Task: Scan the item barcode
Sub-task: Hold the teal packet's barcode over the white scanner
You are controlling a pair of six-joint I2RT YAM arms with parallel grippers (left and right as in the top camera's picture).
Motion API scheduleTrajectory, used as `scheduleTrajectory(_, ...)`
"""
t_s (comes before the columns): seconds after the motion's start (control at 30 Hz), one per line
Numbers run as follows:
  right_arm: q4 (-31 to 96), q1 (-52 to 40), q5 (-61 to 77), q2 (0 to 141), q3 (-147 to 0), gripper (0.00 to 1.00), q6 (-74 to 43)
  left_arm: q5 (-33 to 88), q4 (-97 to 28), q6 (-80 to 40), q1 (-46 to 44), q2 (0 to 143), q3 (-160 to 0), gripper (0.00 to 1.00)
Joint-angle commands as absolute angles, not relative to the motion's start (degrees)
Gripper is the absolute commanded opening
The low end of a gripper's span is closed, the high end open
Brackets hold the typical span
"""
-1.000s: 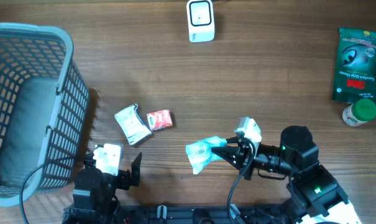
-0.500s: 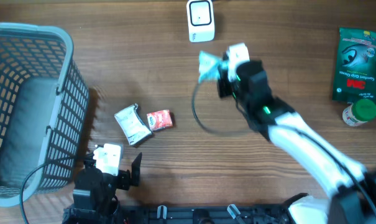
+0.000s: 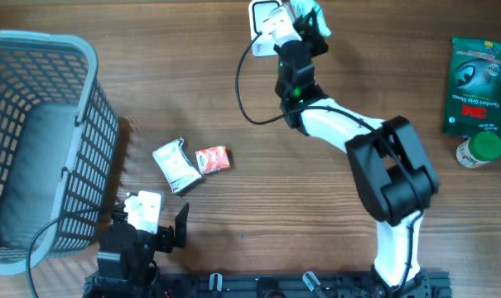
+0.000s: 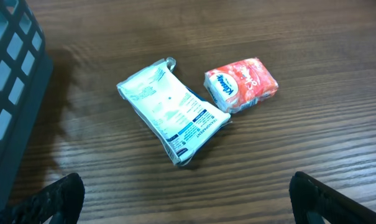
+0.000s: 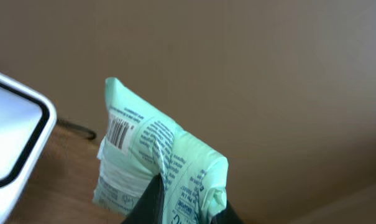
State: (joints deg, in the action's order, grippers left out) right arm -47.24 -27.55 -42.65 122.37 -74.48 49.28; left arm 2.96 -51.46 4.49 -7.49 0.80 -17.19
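The pale green packet will go down from my right gripper on the bare wood (image 3: pixel 402 108) beside the green 3M pack.
My right arm reaches across to the far edge of the table, where its gripper (image 3: pixel 306 20) is shut on a pale green packet (image 3: pixel 317 12). It holds the packet right beside the white scanner (image 3: pixel 256 15), which the wrist partly hides. In the right wrist view the packet (image 5: pixel 151 155) stands upright above the pinching gripper (image 5: pixel 183 210). Its barcode (image 5: pixel 117 132) faces the camera, and the scanner (image 5: pixel 12 138) is at the left edge. My left gripper (image 4: pixel 188 205) hovers open and empty over the wood at the near left (image 3: pixel 177 228).
A white sachet (image 3: pixel 175 165) and a red tissue pack (image 3: pixel 213 159) lie left of centre, in front of the left gripper. A grey basket (image 3: pixel 35 141) fills the left side. A green 3M pack (image 3: pixel 475 74) and a green-capped bottle (image 3: pixel 482 149) sit at the right edge.
The right arm has swung from the near side up to the far edge, carrying the green packet to the scanner. The left arm has stayed still.
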Motion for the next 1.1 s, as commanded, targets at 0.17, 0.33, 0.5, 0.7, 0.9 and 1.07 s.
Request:
scheduleTrajectory(0.17,-60.6,-30.41,-41.34,135.15,-77.03,0.05,82.13,3.62,-51.33,5.56,-7.27,0.49,-17.08,1.0)
scheduleTrajectory(0.33,-63.59,-30.44,-44.16,140.55,-82.11,0.05,85.93,3.62,-51.33,5.56,-7.27,0.49,-17.08,1.0)
scheduleTrajectory(0.5,-63.55,-30.44,-44.93,141.14,-87.61,0.05,85.52,3.62,-51.33,5.56,-7.27,0.49,-17.08,1.0)
scheduleTrajectory(0.7,-56.77,-30.44,-42.44,141.14,-88.66,0.05,83.77,3.62,-51.33,5.56,-7.27,0.49,-17.08,1.0)
scheduleTrajectory(0.9,-54.39,-31.64,-38.41,141.16,-88.68,0.05,82.54,3.62,-51.33,5.56,-7.27,0.49,-17.08,1.0)
scheduleTrajectory(1.07,-52.9,-31.86,-38.33,141.16,-88.66,0.05,82.52,3.62,-51.33,5.56,-7.27,0.49,-17.08,1.0)
